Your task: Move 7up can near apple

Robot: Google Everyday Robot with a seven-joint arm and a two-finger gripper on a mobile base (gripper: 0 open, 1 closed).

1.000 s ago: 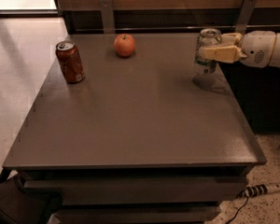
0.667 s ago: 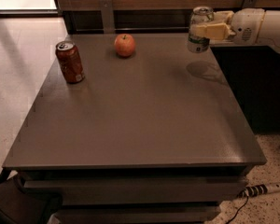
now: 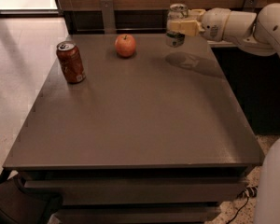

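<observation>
My gripper needs to set the 7up can down upright on the table (image 3: 154, 58), close beside the apple and on the same side as my arm.
The 7up can (image 3: 177, 37), white and green with a silver top, hangs upright in the air above the table's far right part, its shadow on the tabletop below it. My gripper (image 3: 179, 26) reaches in from the right and is shut on the can's middle. The red-orange apple (image 3: 125, 45) sits on the table to the left of the can, about a can's height away from it.
A reddish-brown can (image 3: 70, 62) stands upright at the table's left side. The dark grey table (image 3: 130, 120) has drawers beneath its front edge. My white arm (image 3: 252, 24) stretches over the table's far right corner. A wooden wall runs behind the table.
My gripper has lifted the 7up can off the table's right side and carried it left and toward the far edge, closer to the apple.
</observation>
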